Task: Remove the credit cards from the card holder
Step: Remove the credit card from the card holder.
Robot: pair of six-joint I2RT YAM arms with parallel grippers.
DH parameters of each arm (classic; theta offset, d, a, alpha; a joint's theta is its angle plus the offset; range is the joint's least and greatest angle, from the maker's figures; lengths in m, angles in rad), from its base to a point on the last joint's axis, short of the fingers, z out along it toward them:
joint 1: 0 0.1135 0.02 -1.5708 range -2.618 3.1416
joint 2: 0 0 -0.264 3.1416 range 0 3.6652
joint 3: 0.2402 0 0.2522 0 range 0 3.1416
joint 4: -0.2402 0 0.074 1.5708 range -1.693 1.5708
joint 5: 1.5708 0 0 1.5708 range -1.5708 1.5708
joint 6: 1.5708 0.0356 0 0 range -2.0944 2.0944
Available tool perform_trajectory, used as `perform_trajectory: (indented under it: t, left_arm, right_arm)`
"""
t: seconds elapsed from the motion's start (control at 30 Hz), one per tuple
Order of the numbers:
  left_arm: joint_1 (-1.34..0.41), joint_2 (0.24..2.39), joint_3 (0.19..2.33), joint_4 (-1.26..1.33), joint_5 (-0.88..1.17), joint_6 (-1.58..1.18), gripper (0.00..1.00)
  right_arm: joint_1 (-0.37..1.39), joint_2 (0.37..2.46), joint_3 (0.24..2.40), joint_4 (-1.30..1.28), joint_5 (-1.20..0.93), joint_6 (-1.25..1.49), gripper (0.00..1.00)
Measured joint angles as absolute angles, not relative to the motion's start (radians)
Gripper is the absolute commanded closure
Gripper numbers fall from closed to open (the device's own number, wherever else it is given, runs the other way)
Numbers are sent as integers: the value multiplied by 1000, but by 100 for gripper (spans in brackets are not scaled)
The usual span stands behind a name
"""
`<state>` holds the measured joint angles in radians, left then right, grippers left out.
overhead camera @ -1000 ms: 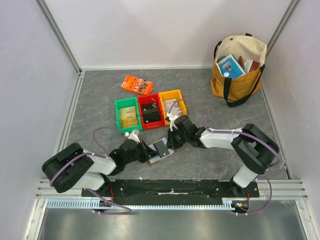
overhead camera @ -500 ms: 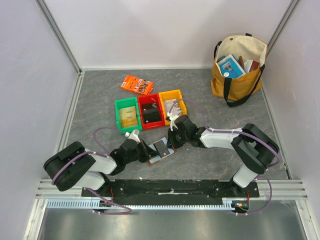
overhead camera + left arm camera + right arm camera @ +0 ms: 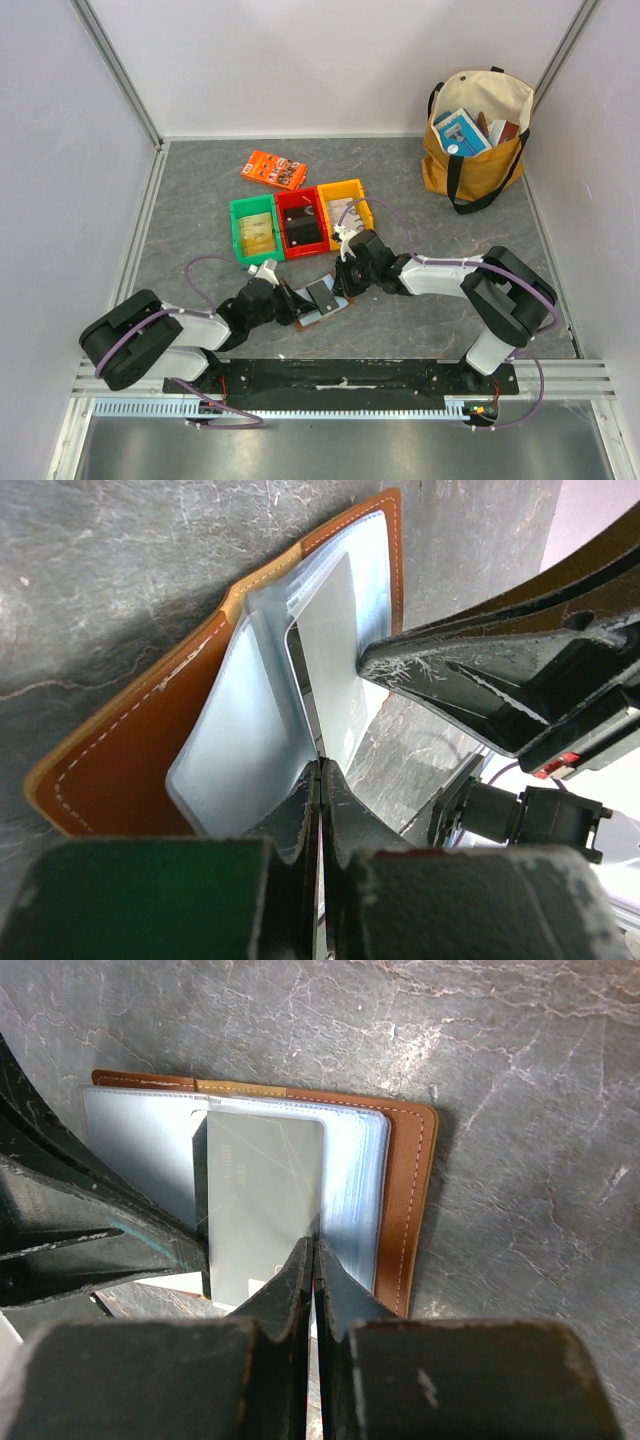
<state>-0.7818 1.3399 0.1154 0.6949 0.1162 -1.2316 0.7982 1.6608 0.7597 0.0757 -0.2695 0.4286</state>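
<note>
Next, my left gripper opens, pinches that narrow part's near corner (image 3: 318,750) and pulls the grey credit card out, since only a narrow part of the card clears the card holder's lining.
The brown card holder (image 3: 308,321) lies open on the grey table between both arms, its pale blue lining (image 3: 355,1175) facing up. A grey credit card (image 3: 322,296) (image 3: 262,1200) (image 3: 330,650) lies over the lining, partly slid out of it. My left gripper (image 3: 297,303) (image 3: 320,767) is shut, its tips pinching the card's near edge. From the opposite side, my right gripper (image 3: 343,283) (image 3: 316,1245) is shut where the card's edge meets the lining of the card holder (image 3: 405,1200). The right gripper's fingers (image 3: 470,670) show close in the left wrist view.
Green (image 3: 252,230), red (image 3: 302,222) and yellow (image 3: 346,205) bins stand in a row just behind the wallet. An orange printed box (image 3: 273,170) lies further back. A yellow tote bag (image 3: 478,140) with books stands at the back right.
The left gripper's jaws have closed fully. The left arm's elbow shifted slightly. The wallet, card and right arm stay put.
</note>
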Motion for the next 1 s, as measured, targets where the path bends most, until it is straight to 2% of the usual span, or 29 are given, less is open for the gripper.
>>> perform_trajectory:
  t: [0.37,0.57,0.73,0.83,1.0]
  left_arm:
    - [-781,1198,77,566,107,-1253,98]
    - [-781,1191,83,536,105,-1255,77]
    - [-781,1211,99,533,107,-1260,71]
    - [-781,1228,107,540,107,-1263,74]
    - [-781,1257,109,558,107,-1275,94]
  right_arm:
    - [798,1671,760,96,-281,439,94]
    - [797,1674,760,98,-285,439,94]
    - [794,1677,762,99,-292,442,94]
    - [794,1677,762,99,-292,442,94]
    - [794,1677,762,99,-292,444,94]
